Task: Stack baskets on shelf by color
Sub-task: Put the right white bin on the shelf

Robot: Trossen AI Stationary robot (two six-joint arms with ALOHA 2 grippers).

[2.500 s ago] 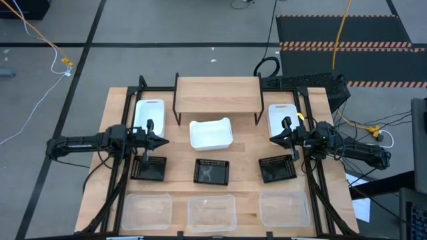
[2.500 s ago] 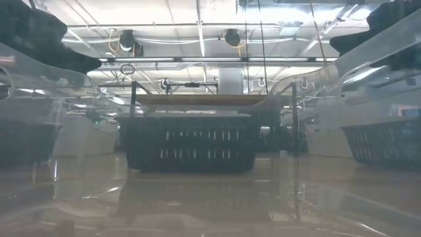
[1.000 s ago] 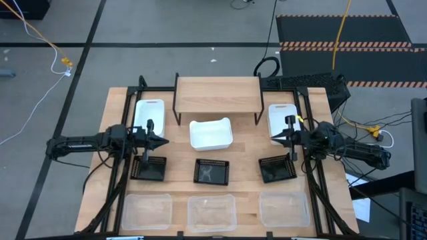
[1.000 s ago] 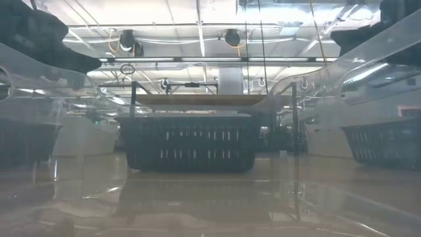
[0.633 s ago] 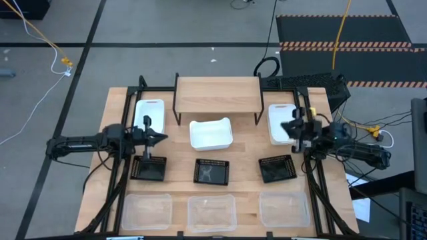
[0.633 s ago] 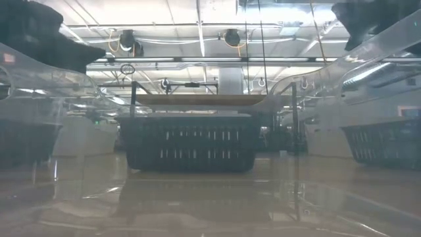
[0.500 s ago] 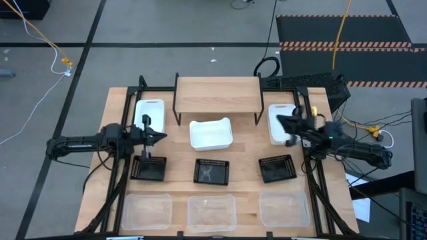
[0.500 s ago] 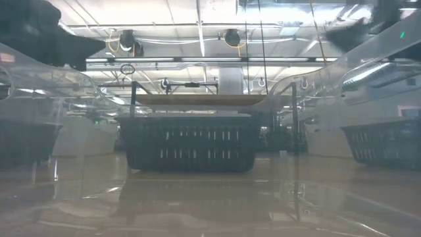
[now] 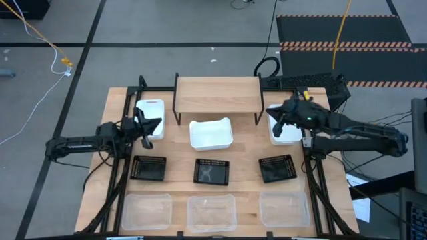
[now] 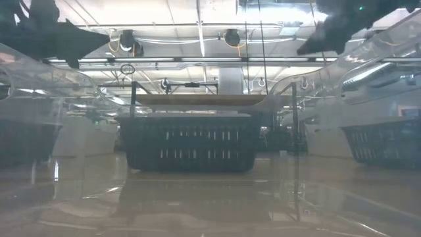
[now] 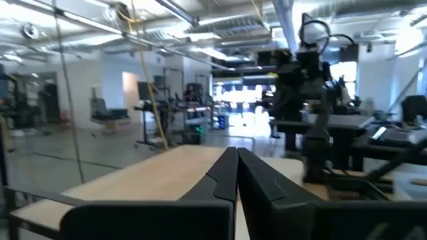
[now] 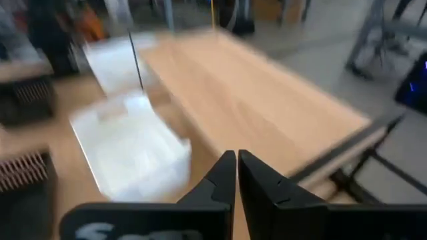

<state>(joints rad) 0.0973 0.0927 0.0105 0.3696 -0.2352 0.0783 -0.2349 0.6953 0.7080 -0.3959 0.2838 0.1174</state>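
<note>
My right gripper is above the far left corner of the white basket [image 9: 283,143] and should grab it next, on the side that faces the black mesh basket.
The light-wood shelf [image 9: 217,95] stands at the table's far middle with nothing on its top. Three white baskets [image 9: 150,115] [image 9: 211,133] [image 9: 281,125] sit in a row in front of and beside it. Three black mesh baskets [image 9: 149,169] [image 9: 211,171] [image 9: 277,168] sit nearer, and three clear baskets [image 9: 147,210] [image 9: 212,212] [image 9: 283,208] sit along the near edge. My left gripper [image 9: 157,123] [image 11: 236,160] is shut and empty above the left white basket. My right gripper [image 9: 270,112] [image 12: 237,163] is shut and empty above the right white basket's far left corner, beside the shelf's right end.
Black frame rails run along the table's left and right sides [image 9: 123,167] [image 9: 310,167]. The shelf's thin black legs [image 9: 176,113] [image 9: 260,113] stand close to the white baskets. In the low view the middle black basket [image 10: 191,141] stands in front of the shelf [image 10: 210,100].
My right gripper has risen and swung toward the table's far edge and the shelf, turning to face the shelf's right end. My left gripper has risen and gone a little toward the far edge, over the left white basket. Both stay shut. No basket has moved.
</note>
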